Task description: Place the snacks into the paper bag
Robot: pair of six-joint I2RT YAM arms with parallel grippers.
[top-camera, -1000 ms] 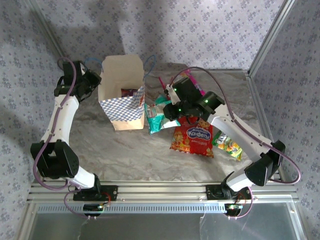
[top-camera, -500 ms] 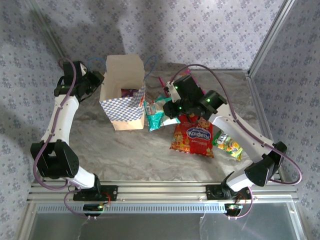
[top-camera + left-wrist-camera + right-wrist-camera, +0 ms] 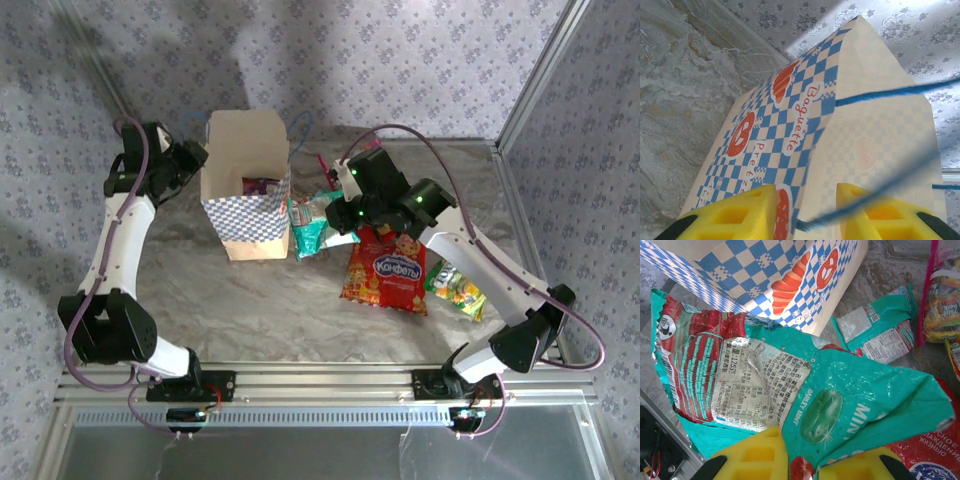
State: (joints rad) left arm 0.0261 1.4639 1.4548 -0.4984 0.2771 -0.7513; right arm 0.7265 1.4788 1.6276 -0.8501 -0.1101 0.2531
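The paper bag's rim is standing loose between the open fingers of my left gripper, so next I pinch that rim [image 3: 801,200] before my right gripper lowers the teal mint packet inside.
The paper bag [image 3: 256,216] stands open at the back left, with a dark packet [image 3: 257,185] inside. My left gripper [image 3: 194,160] is at its left rim. In the left wrist view its yellow fingers [image 3: 746,210] stand apart, the bag's corner [image 3: 810,130] and a blue cord handle [image 3: 890,92] between them. My right gripper [image 3: 336,214] is shut on a teal mint packet [image 3: 840,390], lifted just right of the bag [image 3: 790,280]. A second teal packet [image 3: 875,335] lies below. The red packet [image 3: 385,268] and a green-yellow one [image 3: 458,290] lie flat at the right.
A magenta-edged packet [image 3: 940,305] lies behind the right arm near the back wall. A metal post [image 3: 525,90] and the wallpapered side walls close in the table. Bare marble lies in front of the bag [image 3: 260,300].
My left gripper's fingers have spread apart at the bag's left rim. My right gripper has carried the teal packet slightly up and toward the bag.
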